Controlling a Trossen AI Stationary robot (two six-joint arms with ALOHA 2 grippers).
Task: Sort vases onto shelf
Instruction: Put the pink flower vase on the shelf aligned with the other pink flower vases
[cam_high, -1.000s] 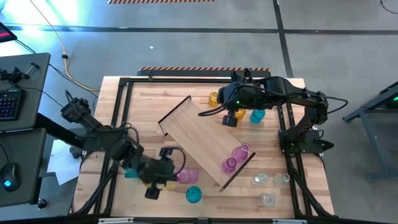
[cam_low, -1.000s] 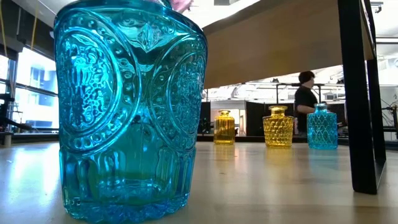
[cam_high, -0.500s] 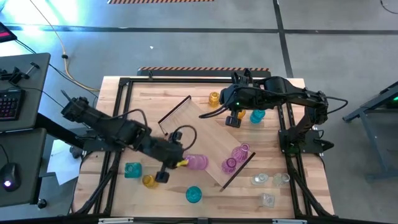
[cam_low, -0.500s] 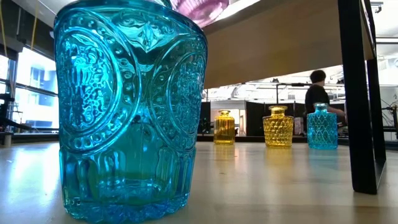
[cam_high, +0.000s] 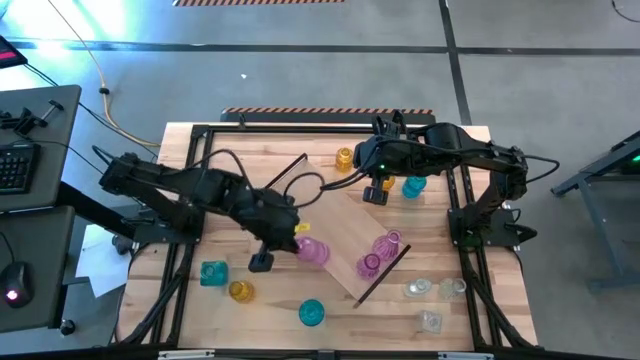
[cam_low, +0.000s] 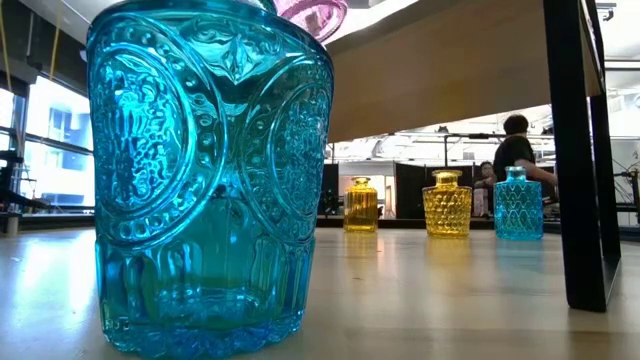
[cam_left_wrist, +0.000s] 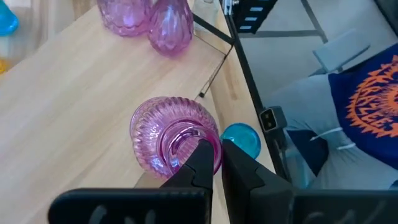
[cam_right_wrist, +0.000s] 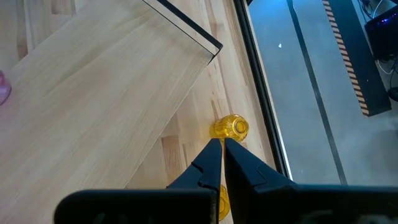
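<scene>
The robot's left gripper should release the pink vase on the shelf, midway (cam_high: 306, 230) (cam_left_wrist: 125, 154) along the shelf's long edge that faces the near teal vase.
My left gripper (cam_high: 299, 243) hangs over the near-left part of the shelf (cam_high: 345, 215), a long light-wood board lying slantwise on the table, and is shut on a ribbed pink vase (cam_high: 314, 251). That vase also peeks in at the top of the low view (cam_low: 316, 14). Two more pink vases (cam_high: 378, 254) stand at the shelf's near-right end. My right gripper (cam_high: 372, 194) hovers shut at the shelf's far-right side, over an amber vase (cam_high: 386, 183) that stands on the table beside a teal one (cam_high: 412, 186). Another amber vase (cam_right_wrist: 229, 128) stands just beyond it. My left gripper pinches the rim of the pink vase's mouth (cam_left_wrist: 194, 134), one finger (cam_left_wrist: 200, 163) over the opening and the other outside the neck. The fingers slant down from the table's left side. The vase is lifted clear above the board, tilted, its round body pointing away from the fingers.
On the table's near-left stand a teal vase (cam_high: 213, 272) and an amber one (cam_high: 240, 291). Another teal vase (cam_high: 312, 313) stands at the near edge, huge in the low view (cam_low: 200, 180). Three clear vases (cam_high: 430, 300) cluster at the near right. The shelf's dark end piece (cam_low: 580, 150) stands upright.
My left gripper has swung from the table's near-left area toward the shelf, going right, toward the far edge and a little up. It has carried the pink vase clear of the table and over the board's near-left part.
</scene>
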